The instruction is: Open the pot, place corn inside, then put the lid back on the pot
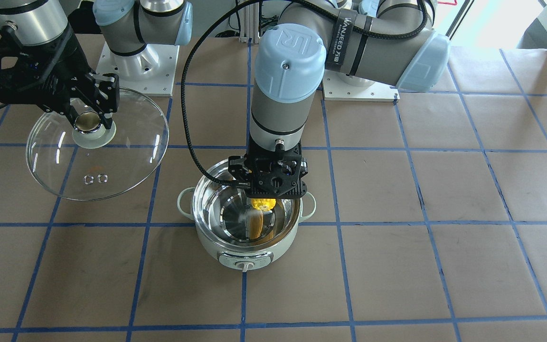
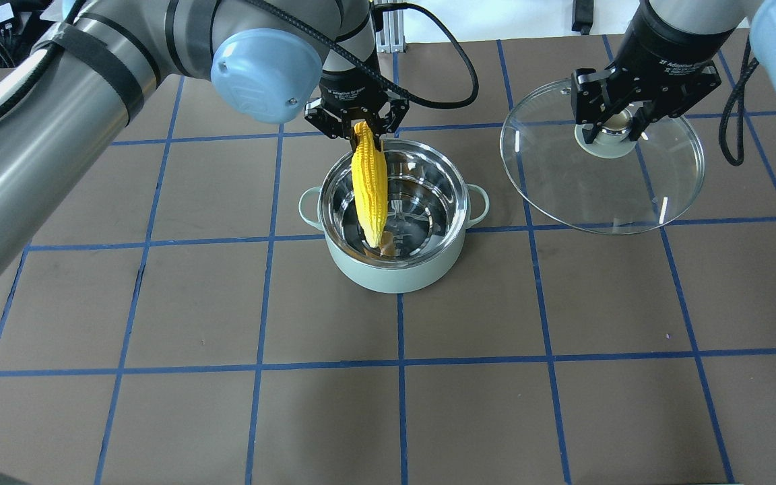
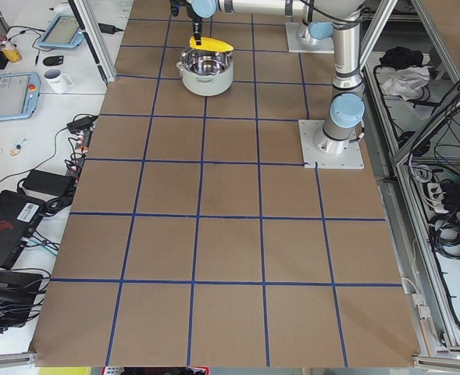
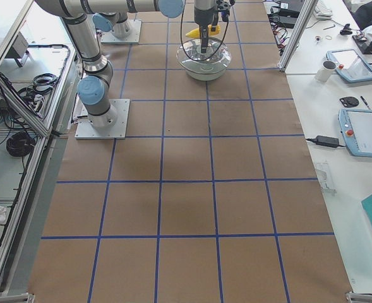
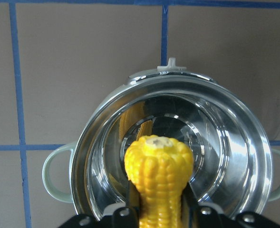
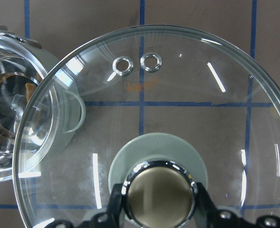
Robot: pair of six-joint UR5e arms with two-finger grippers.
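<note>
My left gripper is going to put the yellow corn down on the steel bottom inside the mint-green pot (image 1: 259, 224) (image 5: 148, 142), toward the pot's latch.
The mint-green pot (image 2: 395, 269) stands open at the table's middle, its steel inside bare; it also shows in the front view (image 1: 245, 251) and the left wrist view (image 5: 225, 123). My left gripper (image 2: 360, 131) is shut on the thick end of the yellow corn (image 2: 369, 182), which is held about level over the pot's opening (image 5: 159, 166) (image 1: 261, 204). My right gripper (image 2: 611, 124) is shut on the ball knob (image 6: 156, 192) of the glass lid (image 2: 597, 195), held in the air to the pot's right, beside it (image 1: 112, 161) (image 6: 178, 104).
Brown paper with blue tape grid lines covers the table (image 2: 496, 404). Both arm bases (image 1: 131, 66) stand at the robot's side. Side benches with tablets and a mug (image 4: 328, 69) lie off the table's far edge.
</note>
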